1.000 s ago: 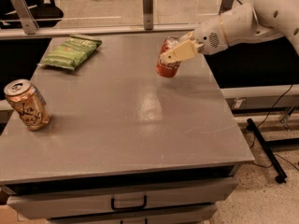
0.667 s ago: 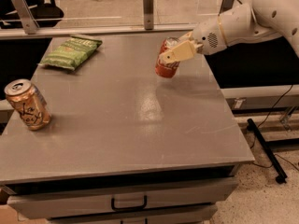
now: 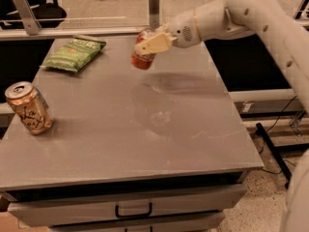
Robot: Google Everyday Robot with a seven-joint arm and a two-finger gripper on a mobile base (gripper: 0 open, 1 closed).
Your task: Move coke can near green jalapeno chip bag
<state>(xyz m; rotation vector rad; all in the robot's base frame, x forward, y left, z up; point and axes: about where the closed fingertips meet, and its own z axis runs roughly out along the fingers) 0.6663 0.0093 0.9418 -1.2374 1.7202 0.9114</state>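
Next, my gripper lets go of the red coke can, standing beside the inner edge of the green jalapeno chip bag (image 3: 102, 67).
The red coke can (image 3: 141, 59) is held in my gripper (image 3: 148, 45), lifted above the back middle of the grey table (image 3: 130, 129) and tilted. The gripper's cream fingers (image 3: 153, 43) are shut around the can's upper part, hiding most of its top. The green jalapeno chip bag (image 3: 75, 54) lies flat at the table's back left, to the left of the can with a gap between them. My white arm (image 3: 231, 18) reaches in from the upper right.
A tan and gold can with dark scribbled lettering (image 3: 29, 108) stands at the table's left edge. A drawer with a black handle (image 3: 132, 210) sits under the front edge. A rail with a grey post (image 3: 153, 4) runs behind the table.
My gripper has carried the coke can up off the table and to the left, toward the chip bag. The bag and the tan can have not moved.
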